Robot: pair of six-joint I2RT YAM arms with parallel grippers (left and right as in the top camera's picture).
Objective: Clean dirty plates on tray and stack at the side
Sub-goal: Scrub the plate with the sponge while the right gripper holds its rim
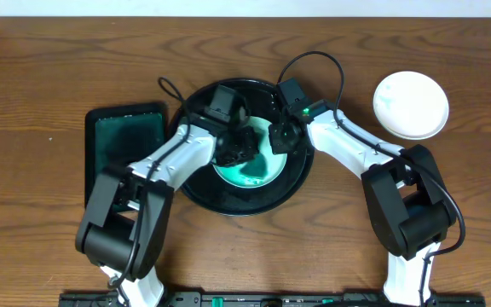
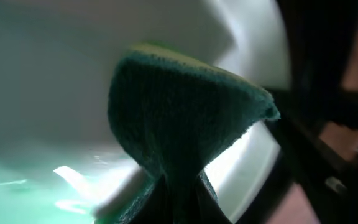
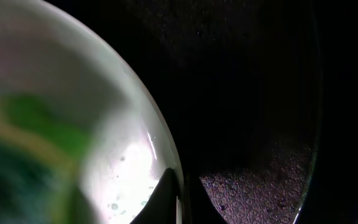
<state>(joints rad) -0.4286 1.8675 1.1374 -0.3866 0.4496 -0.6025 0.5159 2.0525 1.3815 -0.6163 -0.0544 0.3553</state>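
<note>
My left gripper is going to release the green sponge in the dark rectangular tray [image 1: 136, 175], toward the round black tray.
A dirty white plate [image 1: 258, 170] smeared green lies in the round black tray [image 1: 290, 189] at mid-table. My left gripper [image 1: 239, 147] is shut on a dark green sponge [image 2: 179, 106] and presses it on the plate [image 2: 55, 74]. My right gripper [image 1: 281, 136] is shut on the plate's right rim [image 3: 166, 155], one finger on each side of the edge. A clean white plate [image 1: 410, 104] sits on the table at the right.
A dark rectangular tray [image 1: 126, 145] with green liquid lies left of the round tray. Cables run from both wrists over the tray's back edge. Bare wooden table [image 1: 41, 85] surrounds everything.
</note>
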